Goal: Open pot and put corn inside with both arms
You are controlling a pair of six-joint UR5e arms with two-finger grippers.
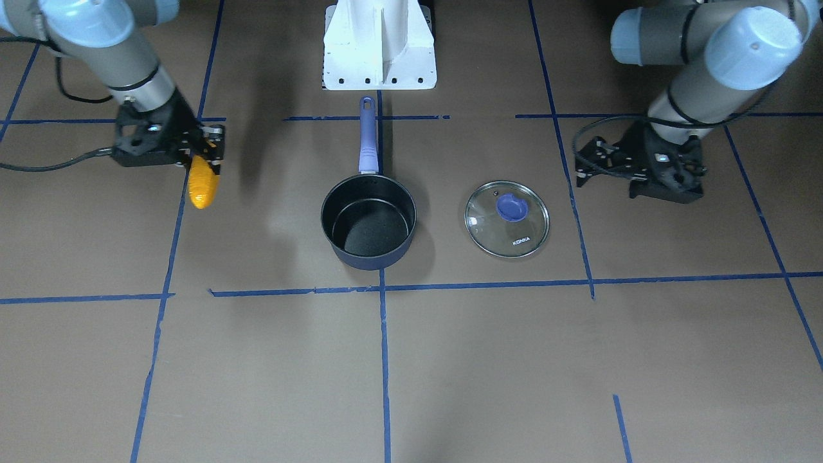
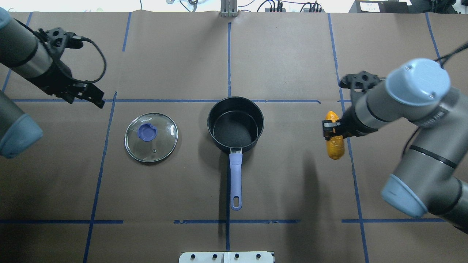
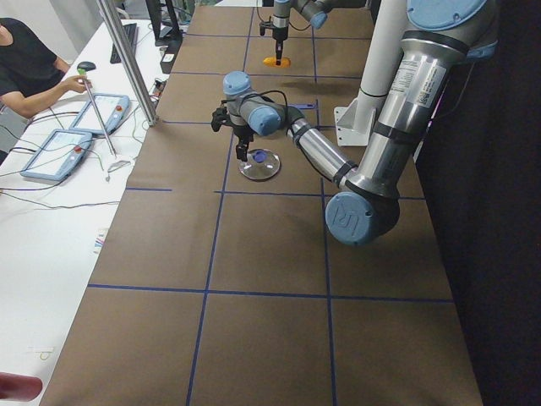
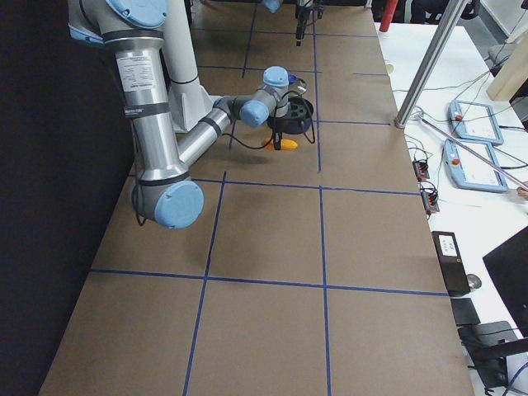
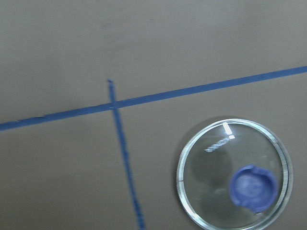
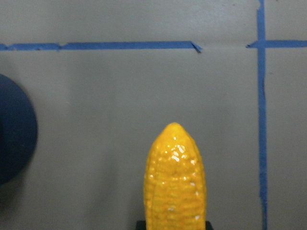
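Note:
I need to let go of the corn with my right gripper from above the dark navy pot (image 1: 376, 227), so that it drops inside, a little toward the glass lid. The corn is now held apart from the pot.
The dark navy pot (image 2: 236, 124) stands open and empty at the table's middle (image 1: 368, 222), its purple-blue handle (image 2: 236, 179) pointing toward the robot base. My right gripper (image 2: 330, 130) is shut on the yellow-orange corn (image 2: 335, 145), holding it to the right of the pot, apart from it. The corn also shows in the front view (image 1: 203, 183) and fills the lower middle of the right wrist view (image 6: 175, 182). My left gripper (image 2: 87, 99) looks open and empty, beyond and to the left of the glass lid (image 2: 151, 137).
The round glass KONKA lid (image 1: 507, 218) with a blue knob lies flat on the table left of the pot; it shows at the lower right of the left wrist view (image 5: 234, 173). Blue tape lines cross the brown table. The white base (image 1: 379, 45) stands behind the pot handle.

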